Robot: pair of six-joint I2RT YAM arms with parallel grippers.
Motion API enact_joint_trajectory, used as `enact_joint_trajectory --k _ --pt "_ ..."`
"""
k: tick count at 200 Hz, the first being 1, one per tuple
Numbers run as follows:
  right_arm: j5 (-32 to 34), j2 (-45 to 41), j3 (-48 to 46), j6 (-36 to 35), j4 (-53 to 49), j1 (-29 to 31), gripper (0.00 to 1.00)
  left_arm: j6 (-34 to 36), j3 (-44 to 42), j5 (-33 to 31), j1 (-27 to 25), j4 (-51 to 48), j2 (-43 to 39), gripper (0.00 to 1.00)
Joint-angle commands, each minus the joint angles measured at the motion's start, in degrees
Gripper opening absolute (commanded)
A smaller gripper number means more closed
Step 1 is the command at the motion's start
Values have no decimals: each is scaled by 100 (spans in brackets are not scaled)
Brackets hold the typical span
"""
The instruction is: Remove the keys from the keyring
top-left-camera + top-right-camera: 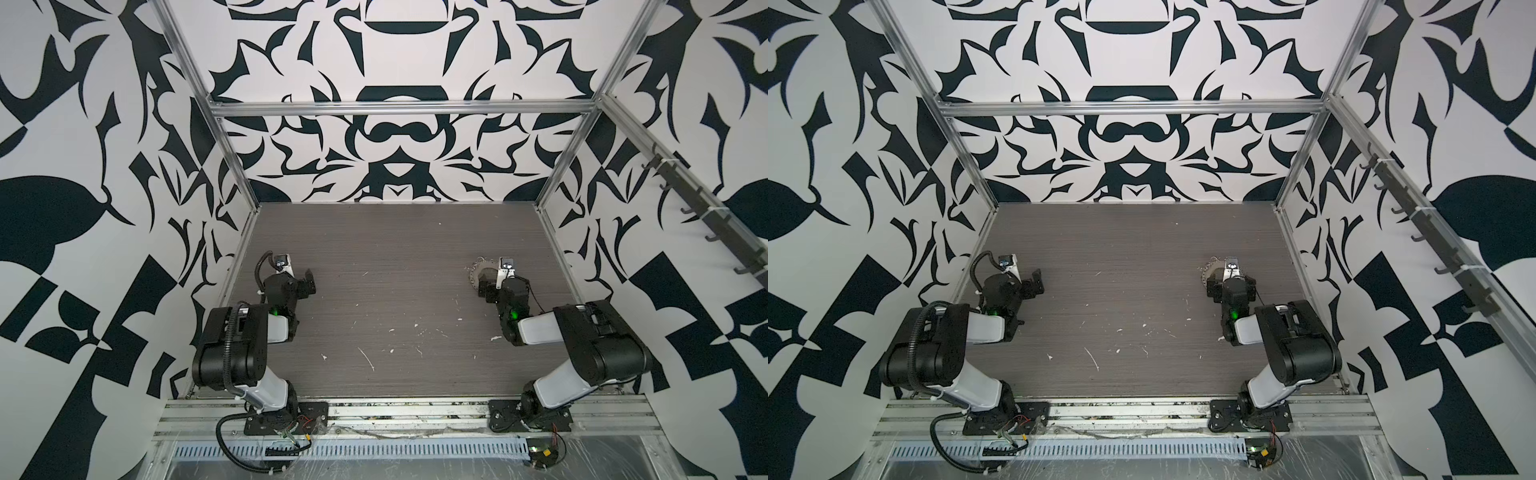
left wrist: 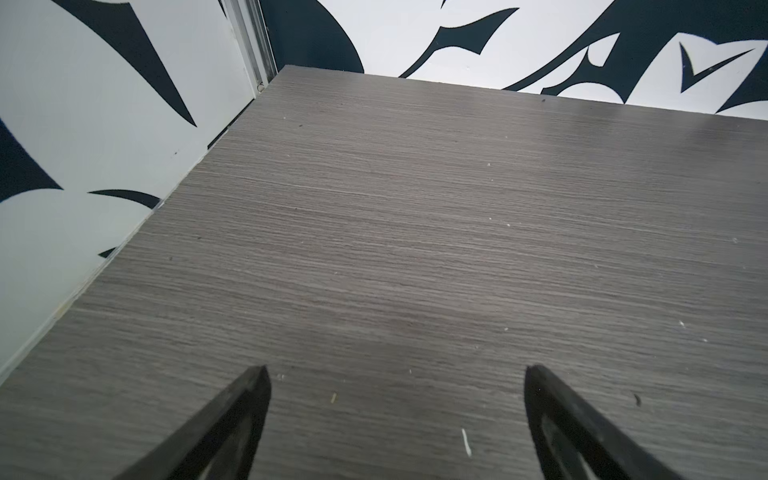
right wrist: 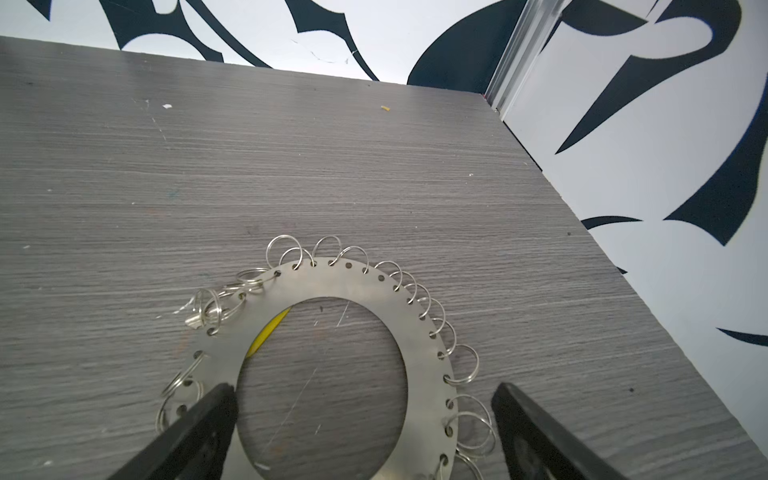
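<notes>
The keyring's rim (image 1: 472, 278) (image 3: 186, 393) on the side facing my left gripper, just past the bunched wire rings, is the next thing for my right gripper to grab.
The keyring (image 3: 345, 282) is a flat silver hoop lying on the grey table, its rim fringed with several small wire rings. In both top views it shows only as a silvery edge (image 1: 478, 270) (image 1: 1209, 270) beside my right arm. Of the keys, a thin yellow strip (image 3: 266, 336) shows through the hoop's hole, the rest hidden under the metal. My right gripper (image 3: 363, 390) (image 1: 487, 286) stands open over the hoop's near half, one finger over the rim and one outside the wire rings, holding nothing. My left gripper (image 2: 397, 370) (image 1: 305, 282) is open over bare table at the left.
White flecks (image 1: 368, 359) dot the table's (image 1: 395, 257) front half. Patterned walls close in the table on three sides. An aluminium post (image 3: 513, 50) stands in the far right corner near the keyring, and another post (image 2: 253, 41) in the far left corner.
</notes>
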Motion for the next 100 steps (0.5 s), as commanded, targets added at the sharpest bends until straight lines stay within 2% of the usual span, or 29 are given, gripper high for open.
enact_joint_trajectory --k 1,100 --pt "20 -89 99 -42 160 -14 100 -60 85 44 4 42 -94 99" --pt "-7 -94 125 -55 101 -19 100 -60 84 40 5 42 -91 99"
